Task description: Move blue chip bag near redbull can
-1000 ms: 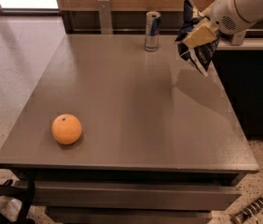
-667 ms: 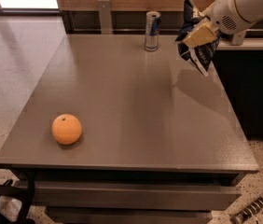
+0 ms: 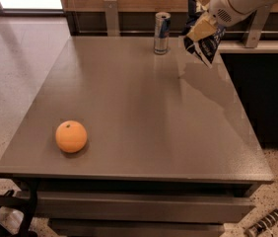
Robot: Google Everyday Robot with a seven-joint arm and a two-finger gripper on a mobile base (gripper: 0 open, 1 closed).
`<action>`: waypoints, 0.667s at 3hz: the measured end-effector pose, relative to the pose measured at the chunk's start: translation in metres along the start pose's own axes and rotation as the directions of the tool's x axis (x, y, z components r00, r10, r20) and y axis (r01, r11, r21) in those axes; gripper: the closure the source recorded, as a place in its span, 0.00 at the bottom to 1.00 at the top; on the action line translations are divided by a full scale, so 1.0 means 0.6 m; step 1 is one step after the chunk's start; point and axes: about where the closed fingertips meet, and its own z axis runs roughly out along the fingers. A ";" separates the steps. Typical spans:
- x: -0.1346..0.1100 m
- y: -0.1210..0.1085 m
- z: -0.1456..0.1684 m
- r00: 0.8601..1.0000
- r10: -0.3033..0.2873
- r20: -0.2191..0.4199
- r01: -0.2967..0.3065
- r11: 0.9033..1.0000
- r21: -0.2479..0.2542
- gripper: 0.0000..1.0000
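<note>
My gripper needs to let go of the blue chip bag, and it will be set free on the grey table (image 3: 200,60) between the redbull can and the dark counter.
The redbull can (image 3: 161,32) stands upright at the far edge of the grey table (image 3: 139,112). My gripper (image 3: 201,29) is at the upper right, shut on the blue chip bag (image 3: 205,42), a crinkled navy foil bag that hangs in the air above the table's far right corner. The bag is a short way to the right of the can and apart from it. My white arm (image 3: 242,1) comes in from the upper right.
An orange (image 3: 71,136) sits on the table near the front left. A wooden wall with a rail and posts (image 3: 111,16) runs behind the table. A dark counter (image 3: 267,83) stands at the right. Speckled floor lies to the left.
The gripper with the bag has shifted slightly left toward the can. The can and the orange have not moved.
</note>
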 end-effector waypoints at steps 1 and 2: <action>-0.014 -0.042 0.032 1.000 -0.019 -0.023 0.020 0.999 0.035 1.00; -0.012 -0.069 0.066 1.000 -0.001 0.000 0.001 0.999 0.052 1.00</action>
